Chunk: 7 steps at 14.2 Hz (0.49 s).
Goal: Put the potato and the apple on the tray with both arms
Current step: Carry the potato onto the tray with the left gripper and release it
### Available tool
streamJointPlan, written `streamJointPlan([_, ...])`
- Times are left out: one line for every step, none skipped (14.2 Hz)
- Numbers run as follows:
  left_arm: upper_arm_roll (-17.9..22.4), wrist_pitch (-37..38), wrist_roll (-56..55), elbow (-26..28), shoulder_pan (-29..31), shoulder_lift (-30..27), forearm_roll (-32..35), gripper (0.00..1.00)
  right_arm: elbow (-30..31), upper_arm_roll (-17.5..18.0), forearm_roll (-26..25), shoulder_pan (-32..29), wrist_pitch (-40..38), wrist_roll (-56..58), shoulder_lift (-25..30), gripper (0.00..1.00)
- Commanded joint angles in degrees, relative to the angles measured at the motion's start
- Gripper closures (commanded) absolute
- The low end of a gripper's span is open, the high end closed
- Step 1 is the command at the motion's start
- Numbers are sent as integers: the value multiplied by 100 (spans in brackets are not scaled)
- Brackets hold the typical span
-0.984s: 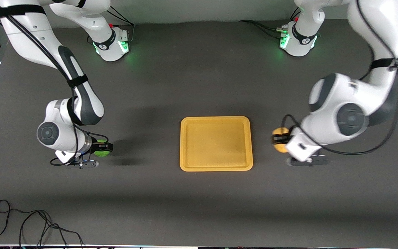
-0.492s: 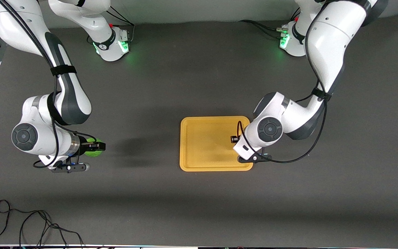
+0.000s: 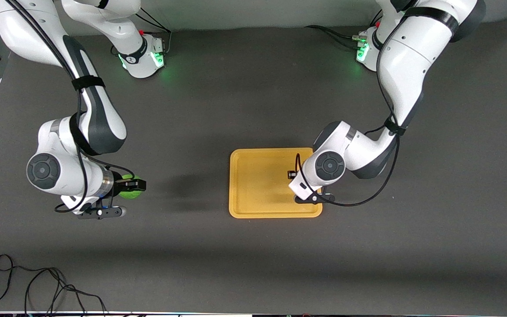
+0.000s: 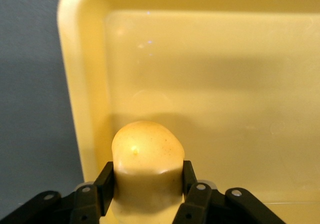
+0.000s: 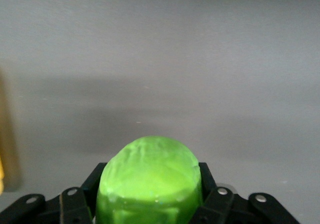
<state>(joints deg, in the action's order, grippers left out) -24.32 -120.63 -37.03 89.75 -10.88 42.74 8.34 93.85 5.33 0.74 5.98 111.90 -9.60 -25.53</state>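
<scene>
I need to set the green apple near the tray's middle, on the half (image 3: 264,180) facing my right gripper, using my right gripper.
The yellow-orange tray (image 3: 258,185) lies mid-table. My left gripper (image 3: 292,174) is over the tray's end toward the left arm, shut on the potato (image 4: 147,154). The left wrist view shows the black fingers (image 4: 105,181) pressed on both sides of the potato, just above the tray floor (image 4: 225,84) near its rim. The wrist hides the potato in the front view. My right gripper (image 3: 134,186) is over bare table toward the right arm's end, well apart from the tray. It is shut on the green apple (image 3: 128,188), which fills the space between the fingers in the right wrist view (image 5: 150,176).
The dark grey table (image 3: 192,110) carries both arm bases with green lights (image 3: 141,55) (image 3: 374,53) along the edge farthest from the camera. A loose black cable (image 3: 38,286) lies at the near corner toward the right arm's end.
The left arm carried the potato from beside the tray to over the tray's end. The right arm lifted the apple and has shifted slightly toward the tray.
</scene>
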Motion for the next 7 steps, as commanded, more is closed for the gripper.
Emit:
streamJointPlan([59, -180, -103, 52, -63, 7, 97, 36, -156, 231, -13, -184, -195, -244, -5, 66])
streamJointPlan([59, -171, -112, 52, -54, -11, 97, 0, -174, 223, -30, -185, -291, -227, 13, 66])
streamJointPlan([59, -128, -129, 43, -28, -46, 97, 0, -235, 231, -30, -202, -396, -244, 30, 66])
streamJointPlan([59, -58, -138, 43, -2, -116, 97, 0, -314, 231, -13, -202, -441, -279, 30, 66])
streamJointPlan([59, 100, -147, 43, 42, -325, 97, 0, -410, 301, 5, -202, -467, -392, 30, 66])
streamJointPlan([51, 415, -138, 8, 86, -562, 97, 0, -524, 467, 5, -193, -476, -715, 13, 66])
streamJointPlan([59, 670, -86, -1, 165, -869, 97, 0, -604, 695, -4, -193, -476, -1101, 4, 66])
